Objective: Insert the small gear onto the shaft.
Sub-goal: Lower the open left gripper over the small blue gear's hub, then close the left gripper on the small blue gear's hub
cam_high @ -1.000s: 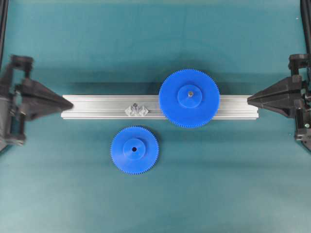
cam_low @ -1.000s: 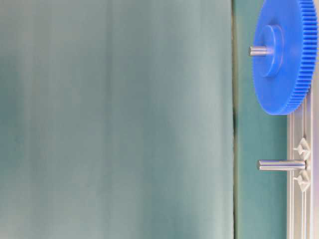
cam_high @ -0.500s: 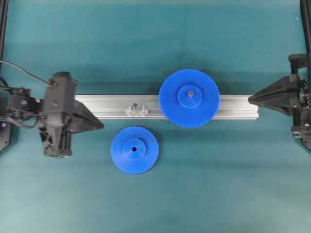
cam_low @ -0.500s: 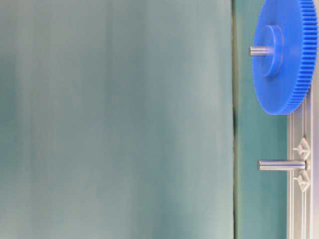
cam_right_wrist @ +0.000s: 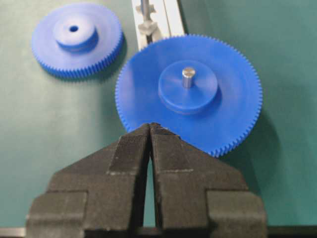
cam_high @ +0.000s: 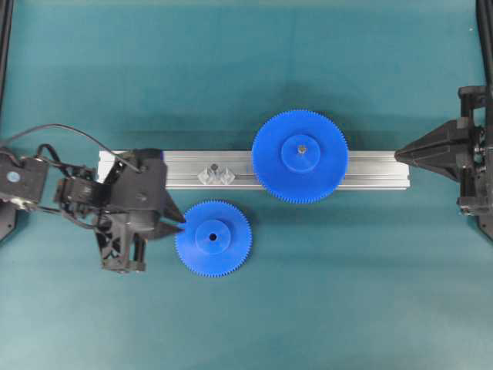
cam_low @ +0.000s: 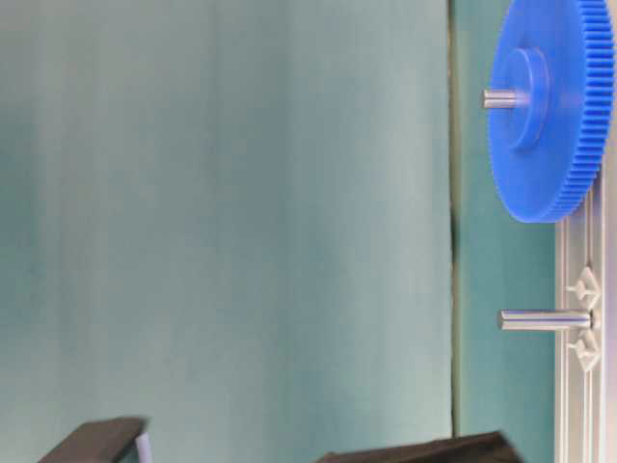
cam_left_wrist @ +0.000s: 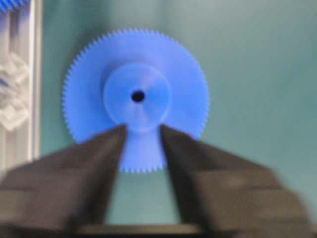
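The robot's left gripper will next move in over the small gear and close on the gear's raised middle [cam_high: 212,237] [cam_left_wrist: 137,96] around its centre hole.
The small gear [cam_high: 213,238], a blue toothed disc with a raised hub and centre hole, lies flat on the teal mat in front of the rail. My left gripper [cam_high: 179,223] is at its left edge. In the left wrist view the left gripper [cam_left_wrist: 142,130] is open, its dark fingers [cam_left_wrist: 99,153] reaching over the near part of the small gear [cam_left_wrist: 136,74] on either side of the hub's near edge. The shaft [cam_high: 214,167] stands bare on the rail, also seen as the shaft [cam_low: 545,319]. My right gripper [cam_high: 397,156] is shut at the rail's right end, right gripper [cam_right_wrist: 149,125] empty.
The aluminium rail [cam_high: 370,171] runs left to right across the middle. A larger blue gear [cam_high: 300,156] sits on its own pin on the rail, to the right of the shaft. Dark left fingers [cam_low: 424,449] enter the bottom of the table-level view.
My left arm has swung in from the far left to the small gear's left edge and its jaws have opened. The right arm and both gears have not moved.
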